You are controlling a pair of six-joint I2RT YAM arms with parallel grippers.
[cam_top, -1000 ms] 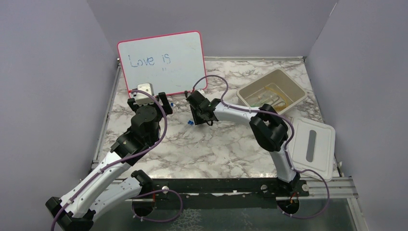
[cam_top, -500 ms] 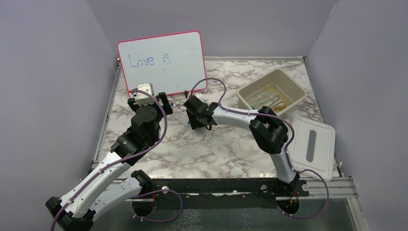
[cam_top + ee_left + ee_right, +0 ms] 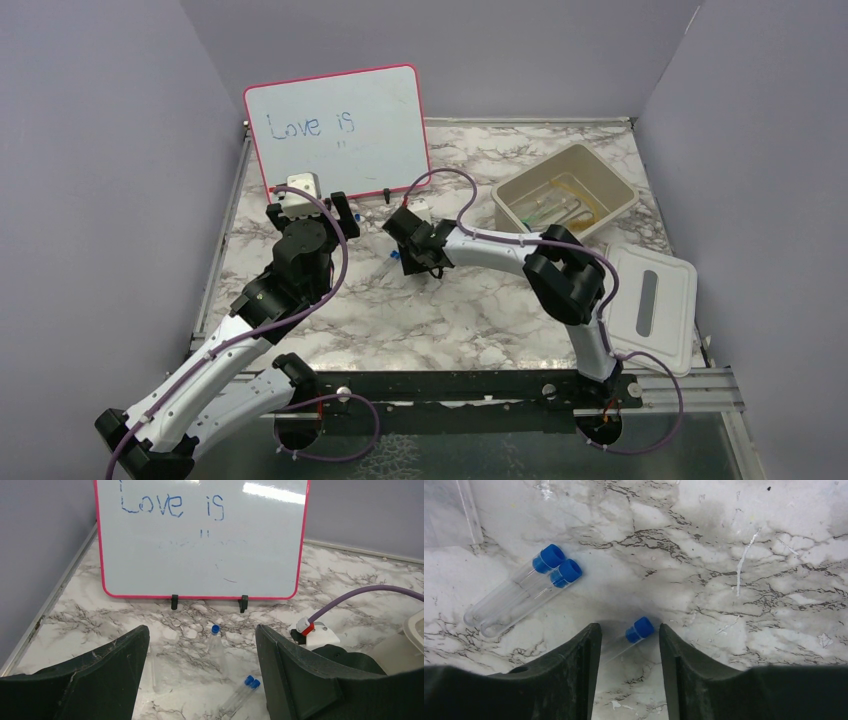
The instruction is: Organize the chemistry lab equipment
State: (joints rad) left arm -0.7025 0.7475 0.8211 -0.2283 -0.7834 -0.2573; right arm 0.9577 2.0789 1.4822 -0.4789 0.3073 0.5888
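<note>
The tube is lying flat, while the clear holder takes tubes upright. My left gripper should hold the tube while my right gripper grips it below the cap [image 3: 629, 641].
Clear tubes with blue caps lie on the marble table. In the right wrist view one tube [image 3: 636, 630] lies between my right gripper's [image 3: 630, 632] open fingers, and a pair of tubes [image 3: 519, 592] lies to its upper left. My right gripper [image 3: 410, 254] hangs low over them at the table's middle. My left gripper [image 3: 201, 630] is open and empty in front of the whiteboard; a single tube [image 3: 216, 645] and the pair [image 3: 242, 695] lie between its fingers' lines of sight. A clear plastic item [image 3: 152, 667] lies by its left finger. Hose, tongs and stick do not show clearly.
The pink-framed whiteboard [image 3: 340, 125] stands at the back left. A beige tub [image 3: 520, 190] holding several items sits at the back right, its lid [image 3: 620, 300] flat on the right. Grey walls close in the table on three sides.
My right gripper has moved a little nearer and lower onto the tubes, its elbow swinging right. My left arm has not moved.
</note>
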